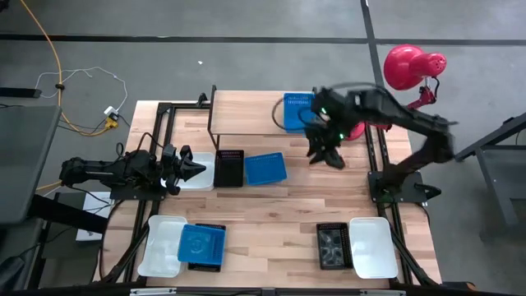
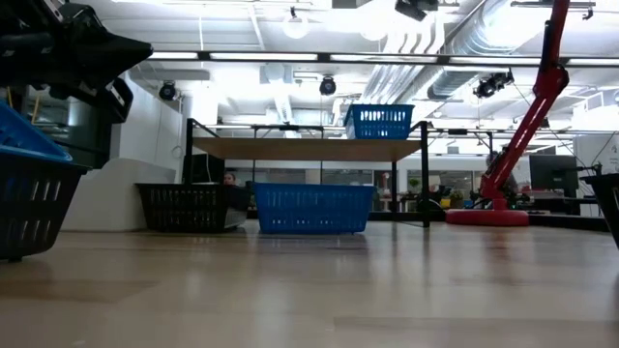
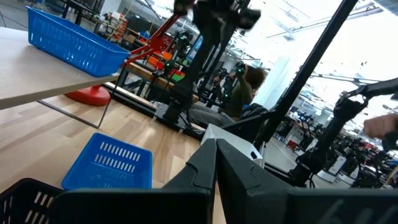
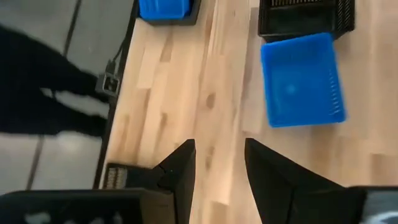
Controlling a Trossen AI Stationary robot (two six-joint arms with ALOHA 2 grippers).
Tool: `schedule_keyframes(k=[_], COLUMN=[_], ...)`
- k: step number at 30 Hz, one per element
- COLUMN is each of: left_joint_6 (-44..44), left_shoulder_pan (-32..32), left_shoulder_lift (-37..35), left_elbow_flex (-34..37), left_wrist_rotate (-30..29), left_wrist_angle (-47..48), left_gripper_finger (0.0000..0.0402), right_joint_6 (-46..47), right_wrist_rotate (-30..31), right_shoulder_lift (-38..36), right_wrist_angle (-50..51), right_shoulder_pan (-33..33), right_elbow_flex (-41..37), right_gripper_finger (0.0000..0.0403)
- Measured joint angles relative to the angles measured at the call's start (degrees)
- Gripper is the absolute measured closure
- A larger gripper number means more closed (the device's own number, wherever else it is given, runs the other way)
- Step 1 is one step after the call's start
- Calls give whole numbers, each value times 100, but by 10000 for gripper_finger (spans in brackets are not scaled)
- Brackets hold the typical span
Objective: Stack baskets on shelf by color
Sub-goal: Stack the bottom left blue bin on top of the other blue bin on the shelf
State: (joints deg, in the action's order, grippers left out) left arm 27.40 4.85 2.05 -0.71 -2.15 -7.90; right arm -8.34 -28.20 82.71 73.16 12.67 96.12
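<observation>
I should next use my left gripper to grab the blue basket nested in the black one by its rim (image 1: 182, 242) next to the neighbouring white basket.
The shelf (image 1: 246, 111) stands at the table's far middle, with one blue basket (image 1: 297, 111) on its plank top; both also show in the low view (image 2: 378, 122). A black basket (image 1: 229, 168) and a blue basket (image 1: 265, 168) rest on the table in front of the shelf. My right gripper (image 1: 325, 152) hangs open and empty above the table, just right of that blue basket (image 4: 303, 78). My left gripper (image 1: 193, 170) is shut, at the left over a white basket (image 1: 200, 181) that it partly hides.
Along the near edge stand a white basket (image 1: 162, 244), a blue basket nested in a black one (image 1: 202, 245), a black basket (image 1: 332, 245) and a white basket (image 1: 372, 245). A red lamp (image 1: 411, 66) stands on the table, right of the shelf. Bare wood lies mid-table.
</observation>
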Motion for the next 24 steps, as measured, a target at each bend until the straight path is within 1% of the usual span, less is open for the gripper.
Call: schedule_keyframes(k=[3, 5, 8, 11, 14, 16, 18, 21, 23, 24], left_joint_6=[0, -2, -2, 5, 172, 405, 736, 1201, 1292, 1299], left_shoulder_pan=[1, 0, 1, -1, -1, -1, 0, 1, -1, -5], left_shoulder_lift=[1, -1, -1, -1, -1, 1, -1, -1, -1, 1], left_elbow_flex=[1, 2, 2, 2, 2, 2, 2, 2, 2, 2], left_wrist_rotate=[0, 0, 0, -62, -266, -425, -503, -512, -610, -777], left_wrist_angle=[-2, -1, -2, -2, -19, -151, -287, -416, -422, -447], left_gripper_finger=[401, 401, 401, 401, 401, 401, 401, 401, 401, 401], right_joint_6=[1045, 1843, 3026, 3884, 4113, 3936, 3704, 3525, 3539, 3550], right_wrist_rotate=[59, 267, 789, 1550, 2551, 3228, 3757, 4104, 4170, 4169], right_shoulder_lift=[-990, -1611, -2447, -3101, -3527, -3671, -3684, -3611, -3569, -3538], right_wrist_angle=[-1401, -2386, -3871, -5351, -6841, -7829, -8649, -9378, -9445, -9444], right_shoulder_pan=[-337, -567, -941, -1405, -1880, -2149, -2345, -2499, -2522, -2521], right_elbow_flex=[-1585, -2522, -3681, -4554, -5242, -5630, -5939, -6185, -6211, -6212], right_gripper_finger=[277, 277, 277, 277, 277, 277, 277, 277, 277, 277])
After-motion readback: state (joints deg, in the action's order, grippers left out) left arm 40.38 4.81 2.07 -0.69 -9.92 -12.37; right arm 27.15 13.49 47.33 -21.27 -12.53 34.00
